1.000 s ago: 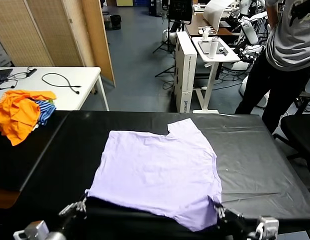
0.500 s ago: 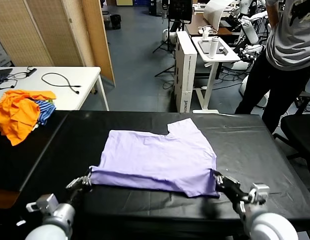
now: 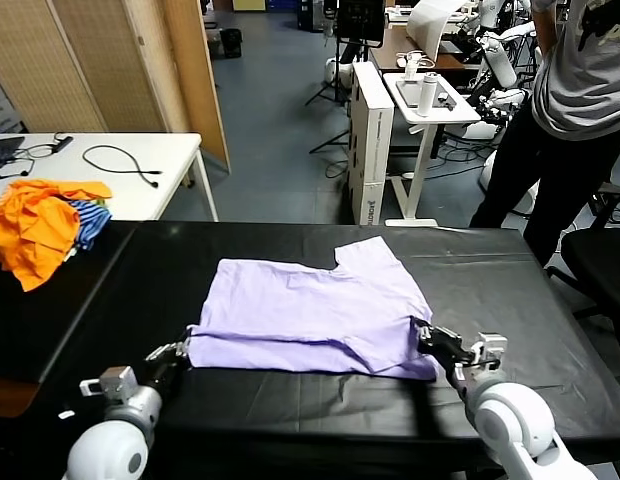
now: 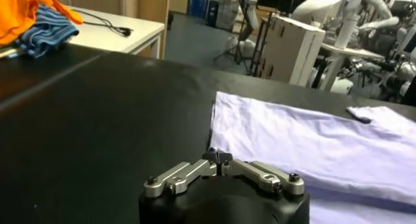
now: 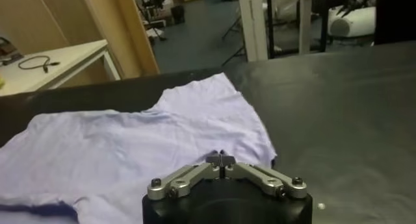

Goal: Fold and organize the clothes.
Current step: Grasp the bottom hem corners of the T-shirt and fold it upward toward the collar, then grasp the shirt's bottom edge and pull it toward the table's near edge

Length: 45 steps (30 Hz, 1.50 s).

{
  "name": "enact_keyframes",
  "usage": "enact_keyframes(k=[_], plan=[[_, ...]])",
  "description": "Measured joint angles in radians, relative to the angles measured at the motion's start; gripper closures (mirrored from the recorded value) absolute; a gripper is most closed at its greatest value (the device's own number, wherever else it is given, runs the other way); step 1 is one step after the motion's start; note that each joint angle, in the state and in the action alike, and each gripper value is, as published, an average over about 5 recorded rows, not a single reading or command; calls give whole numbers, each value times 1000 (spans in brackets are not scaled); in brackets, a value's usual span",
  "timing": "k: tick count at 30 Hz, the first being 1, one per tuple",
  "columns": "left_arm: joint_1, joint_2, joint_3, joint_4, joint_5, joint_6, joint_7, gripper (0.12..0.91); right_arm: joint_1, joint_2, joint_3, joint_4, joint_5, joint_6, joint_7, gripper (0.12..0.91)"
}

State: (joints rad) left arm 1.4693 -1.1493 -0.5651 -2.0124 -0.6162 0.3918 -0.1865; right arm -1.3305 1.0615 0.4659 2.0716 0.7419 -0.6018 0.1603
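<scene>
The lower layer reaches nearer than the upper layer's ends where my grippers are, so next I take the lower layer's near corners (image 3: 194, 364) and pull the shirt closer.
The pale lavender T-shirt (image 3: 310, 305) lies plain face up on the black table (image 3: 510, 290), its near part lifted and drawn back over itself. My left gripper (image 3: 183, 348) is shut on the near left corner of the shirt; in the left wrist view the gripper (image 4: 218, 157) pinches the shirt's edge (image 4: 305, 141). My right gripper (image 3: 422, 332) is shut on the near right corner; in the right wrist view the gripper (image 5: 221, 158) sits over the shirt (image 5: 130, 147). No printed figures show.
Bright orange garments (image 3: 35, 225) and a blue-and-white striped garment (image 3: 90, 222) lie piled at the far left. A white table (image 3: 140, 160) with a cable stands behind them. A person (image 3: 570, 120) and a black chair (image 3: 600, 260) are at the far right.
Both grippers have moved away from my body with the shirt's near hem, drawing it over the shirt. The shirt's visible area has grown shorter front to back.
</scene>
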Motion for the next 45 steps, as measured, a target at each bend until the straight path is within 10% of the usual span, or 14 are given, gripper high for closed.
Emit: enact_keyframes(k=[8, 13, 17, 22, 35, 41, 45], plan=[[20, -23, -13, -31, 25, 1, 11, 539, -136, -20, 69, 103, -102, -8, -34, 193], [50, -40, -16, -73, 32, 9, 8, 235, -231, -22, 115, 126, -113, 12, -53, 121], [79, -55, -23, -100, 38, 17, 10, 133, -274, -23, 134, 129, -114, 15, -61, 119], [102, -71, -30, -106, 51, 19, 13, 124, -292, -24, 138, 125, -115, 16, -63, 145], [130, -86, -31, -96, 53, 22, 16, 157, -303, -17, 128, 109, -112, 14, -68, 577], [128, -88, -33, -77, 61, 33, 5, 371, -320, -18, 135, 133, -100, 7, -54, 866], [139, -83, -44, -82, 58, 38, 6, 603, -342, -15, 147, 167, -83, -17, -30, 886]])
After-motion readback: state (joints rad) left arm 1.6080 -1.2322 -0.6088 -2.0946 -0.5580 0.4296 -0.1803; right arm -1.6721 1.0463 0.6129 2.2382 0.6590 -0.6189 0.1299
